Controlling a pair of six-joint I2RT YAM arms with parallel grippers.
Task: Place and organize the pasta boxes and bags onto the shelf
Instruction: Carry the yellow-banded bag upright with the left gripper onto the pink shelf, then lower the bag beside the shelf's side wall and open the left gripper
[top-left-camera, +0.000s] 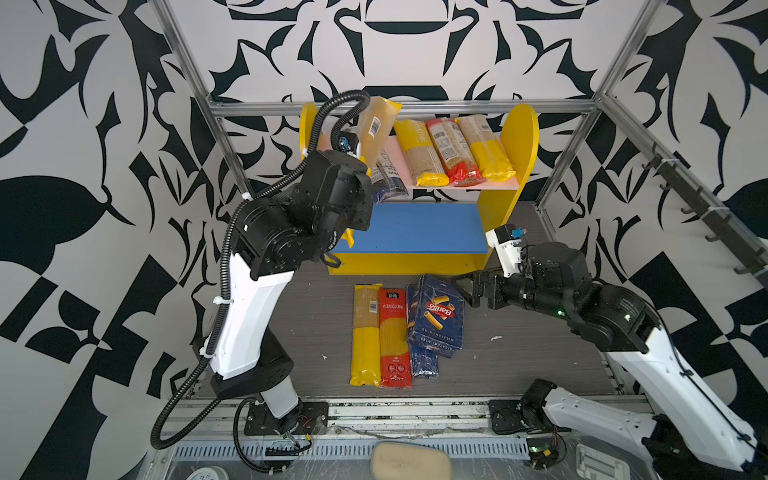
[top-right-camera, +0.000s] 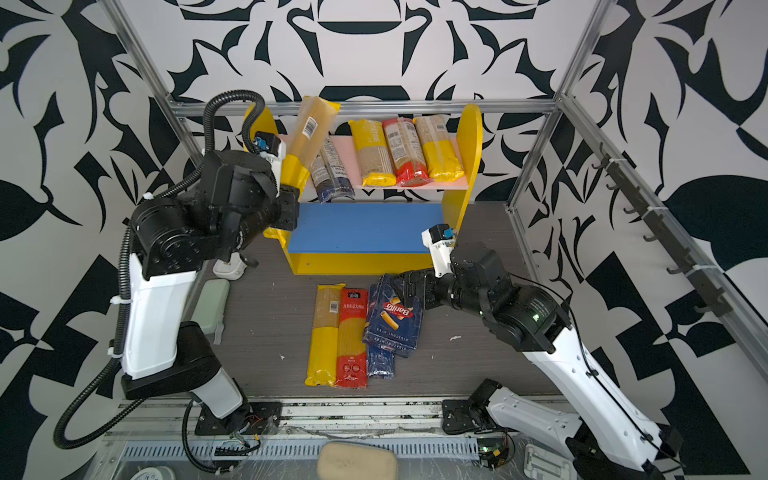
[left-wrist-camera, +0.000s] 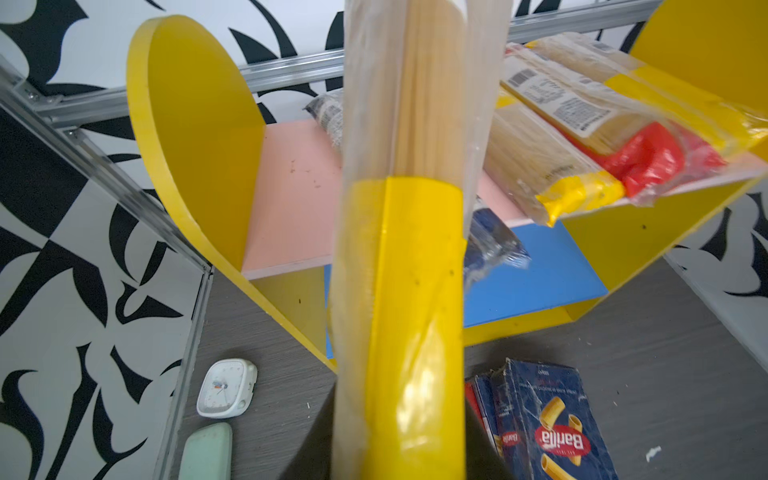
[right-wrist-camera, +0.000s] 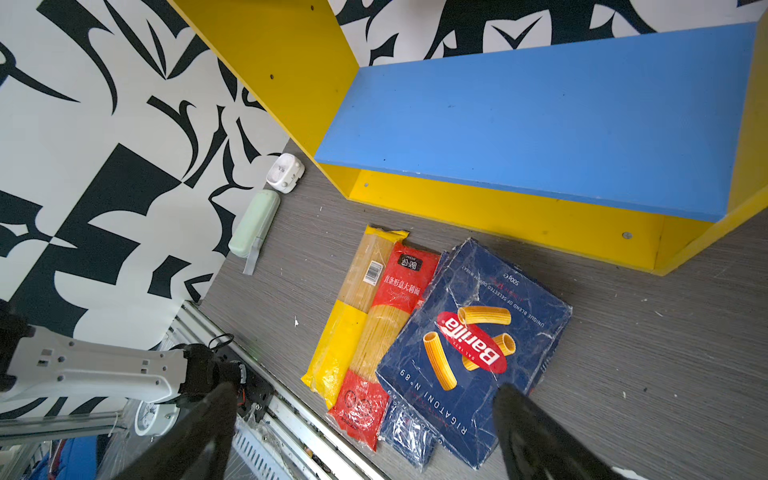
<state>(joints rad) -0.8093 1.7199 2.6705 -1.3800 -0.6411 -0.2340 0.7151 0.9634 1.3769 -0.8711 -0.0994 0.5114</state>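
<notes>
My left gripper should put down the spaghetti bag, then grip and straighten the navy bag (top-right-camera: 329, 169), because the navy bag slants over the pink board's front edge.
My left gripper (top-right-camera: 291, 189) is shut on the yellow end of a clear spaghetti bag (top-left-camera: 376, 126) (left-wrist-camera: 407, 249). The bag stands tilted over the left part of the shelf's pink upper board (left-wrist-camera: 291, 195); it hides the jaws in the left wrist view. Several bags lie on that board, among them a navy one (top-left-camera: 388, 178) overhanging the front edge. The blue lower board (top-left-camera: 411, 228) is bare. On the floor lie a yellow bag (top-left-camera: 365, 332), a red bag (top-left-camera: 392, 336), the Barilla rigatoni box (top-left-camera: 436, 318) and a narrow blue pack (top-left-camera: 424, 361). My right gripper (top-left-camera: 463, 291) (right-wrist-camera: 363, 392) hangs open by the rigatoni box.
A white clock (left-wrist-camera: 226, 388) and a pale green case (left-wrist-camera: 208, 453) lie on the floor left of the shelf. A beige pad (top-left-camera: 411, 459) sits beyond the front rail. Aluminium frame bars (top-left-camera: 407, 108) run behind and beside the shelf.
</notes>
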